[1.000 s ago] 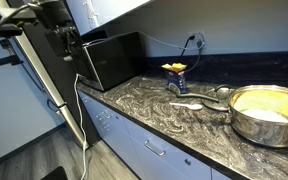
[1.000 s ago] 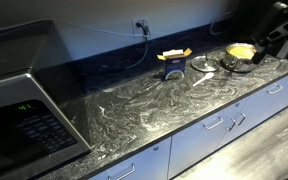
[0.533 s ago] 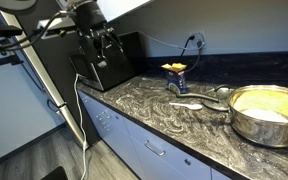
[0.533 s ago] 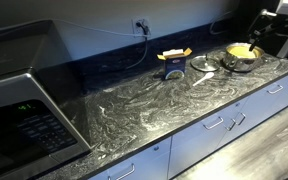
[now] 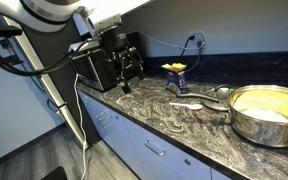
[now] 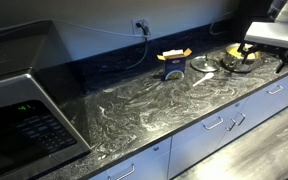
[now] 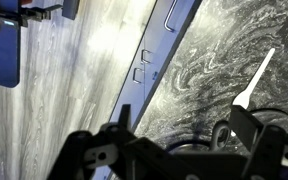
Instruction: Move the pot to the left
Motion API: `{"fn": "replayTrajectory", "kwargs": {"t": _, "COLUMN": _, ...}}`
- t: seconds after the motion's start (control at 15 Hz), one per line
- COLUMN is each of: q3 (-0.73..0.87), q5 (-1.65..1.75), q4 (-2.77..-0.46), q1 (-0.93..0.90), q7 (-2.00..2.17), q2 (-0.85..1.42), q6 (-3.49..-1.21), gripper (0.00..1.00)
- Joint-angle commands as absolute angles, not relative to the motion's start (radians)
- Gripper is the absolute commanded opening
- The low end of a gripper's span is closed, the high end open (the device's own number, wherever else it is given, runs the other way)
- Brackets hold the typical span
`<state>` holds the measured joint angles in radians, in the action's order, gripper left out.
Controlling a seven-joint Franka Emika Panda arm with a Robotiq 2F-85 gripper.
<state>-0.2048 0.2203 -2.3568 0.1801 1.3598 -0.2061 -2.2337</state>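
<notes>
The robot's gripper will next go to the pot's long dark handle (image 5: 217,105), close to the pot's side, and take hold there.
The shiny steel pot (image 5: 267,112) with a cream interior stands on the marbled counter, at the near right in an exterior view. In an exterior view the arm (image 6: 274,35) hangs over the pot (image 6: 239,58) and hides part of it. My gripper (image 5: 127,72) hangs in the air with its fingers spread and holds nothing. In the wrist view the gripper (image 7: 174,150) has its two fingers wide apart, above the counter near its front edge. A dark curved rim shows low between the fingers. I cannot tell whether it is the pot's.
A white spoon (image 5: 189,104) (image 7: 252,82) and a flat glass lid (image 5: 216,97) lie beside the pot. A blue box (image 5: 174,70) (image 6: 173,58) stands near the wall outlet. A black microwave (image 5: 102,62) (image 6: 24,105) sits at one end. Drawers (image 7: 149,60) run below the edge.
The arm has swung in from the side and down. The gripper now hangs lower, over the pot end of the counter. The pot, lid and spoon have not moved.
</notes>
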Motion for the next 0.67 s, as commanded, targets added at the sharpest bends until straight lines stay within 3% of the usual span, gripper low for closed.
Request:
{"fn": "replayTrajectory", "kwargs": {"t": 0.0, "q3": -0.159, "q5": 0.232, "q4": -2.351, "q1": 0.132, "q7": 1.367, "q2": -0.204, "q6": -2.229, "gripper": 1.0}}
{"fn": "replayTrajectory", "kwargs": {"t": 0.6, "q3": -0.004, "q5": 0.193, "q4": -2.029, "q1": 0.124, "q7": 1.45, "q2": 0.135, "q6": -2.236, "gripper": 1.0}}
